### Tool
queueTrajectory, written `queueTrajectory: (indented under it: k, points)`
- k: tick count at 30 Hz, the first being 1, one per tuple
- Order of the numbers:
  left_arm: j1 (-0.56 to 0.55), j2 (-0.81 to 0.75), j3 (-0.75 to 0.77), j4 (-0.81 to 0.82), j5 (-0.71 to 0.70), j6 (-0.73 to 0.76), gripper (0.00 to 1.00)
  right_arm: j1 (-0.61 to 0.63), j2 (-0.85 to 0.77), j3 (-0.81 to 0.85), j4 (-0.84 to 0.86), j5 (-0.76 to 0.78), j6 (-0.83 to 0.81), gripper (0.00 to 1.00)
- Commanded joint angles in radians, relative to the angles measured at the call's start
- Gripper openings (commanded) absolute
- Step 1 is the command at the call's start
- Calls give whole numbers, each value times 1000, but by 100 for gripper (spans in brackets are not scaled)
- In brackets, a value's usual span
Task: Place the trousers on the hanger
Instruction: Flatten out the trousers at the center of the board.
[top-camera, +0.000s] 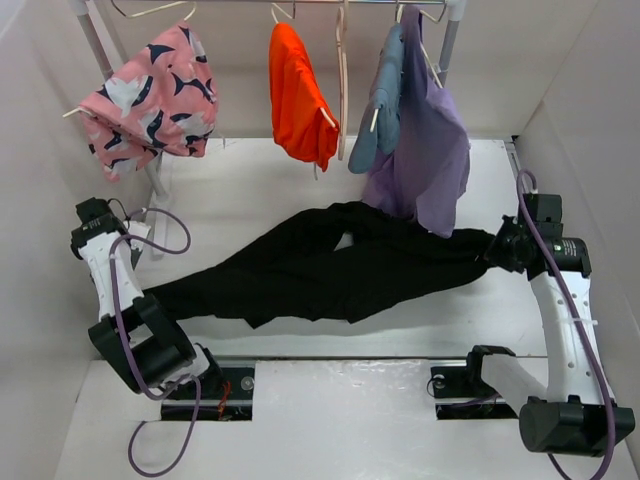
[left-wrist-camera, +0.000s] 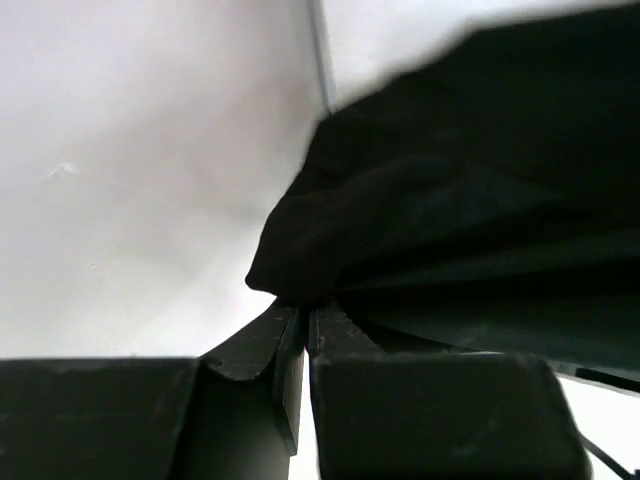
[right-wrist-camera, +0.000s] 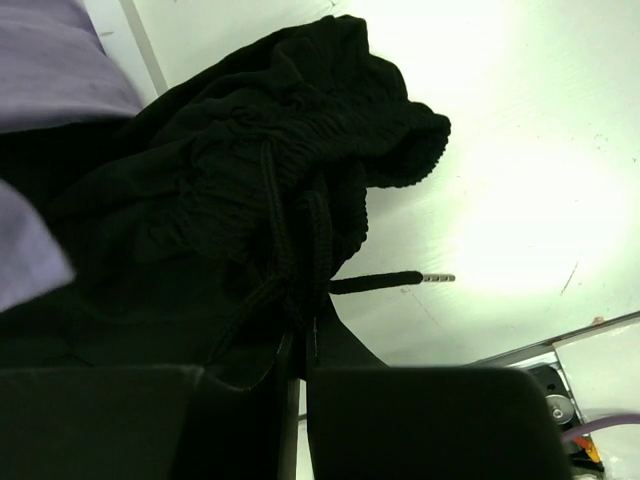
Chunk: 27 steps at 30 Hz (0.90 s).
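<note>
I will use my right gripper to set the waist end of the trousers free on the white table (top-camera: 486, 292), between the purple hem and the front edge.
The black trousers (top-camera: 330, 270) lie stretched across the table from lower left to right. My left gripper (top-camera: 152, 303) is shut on the leg end, and in the left wrist view its jaws (left-wrist-camera: 305, 312) pinch a fold of black fabric (left-wrist-camera: 450, 200). My right gripper (top-camera: 500, 250) is shut on the waist end. In the right wrist view it (right-wrist-camera: 300, 338) grips the gathered waistband (right-wrist-camera: 230, 190) by the drawstring (right-wrist-camera: 400, 280). The pale beige hanger (top-camera: 343, 90) hangs bare and edge-on from the rail, between the orange and blue garments, above the far side of the trousers.
On the rail at the back hang a pink patterned garment (top-camera: 150, 95), an orange one (top-camera: 298, 95), a grey-blue one (top-camera: 380, 100) and a purple one (top-camera: 425, 160) whose hem overlaps the trousers. Rail posts (top-camera: 100, 45) stand at both back corners. White walls close both sides.
</note>
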Motion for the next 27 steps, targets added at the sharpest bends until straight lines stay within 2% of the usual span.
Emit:
queueTrajectory:
  k: [1,4,6,7,10,11,12,13,15,18,21,23,24,26,27]
  points:
    - [8,-30,44,24,-68,31,0,-10,-7,57,21,14,-7,0]
    - [8,-21,46,24,-68,54,1,-19,22,96,-1,14,-7,0]
    - [8,-21,18,-18,-68,80,11,-19,22,96,-2,14,-7,0]
    - [8,-21,3,-43,-78,91,20,-19,22,96,-12,-9,-7,0]
    - [17,11,-51,-198,-88,102,38,-19,12,68,-23,-21,-7,0]
    - [17,22,-77,-245,-88,102,48,-19,11,50,-34,-21,-7,0]
    - [17,31,-92,-246,-134,82,54,-19,1,50,-34,-21,-7,0]
    - [26,31,-104,-246,-201,82,55,-19,-8,39,-34,-21,-7,0]
    - [26,74,-60,-246,-193,61,56,-19,5,39,-34,-3,-7,0]
    - [26,132,82,-246,-24,8,56,-19,34,50,-34,-3,-7,0]
    - [26,223,135,-246,128,-53,58,-19,45,30,-23,-3,13,0]
    - [26,269,100,-227,177,-53,58,-19,45,11,-14,-3,22,0]
    - [26,278,74,-200,188,-73,61,-19,45,11,-5,-3,22,0]
    - [0,292,-21,-81,154,-87,62,-19,45,11,-5,6,46,0]
    - [0,302,-49,-33,102,-87,66,-19,45,11,-5,6,46,0]
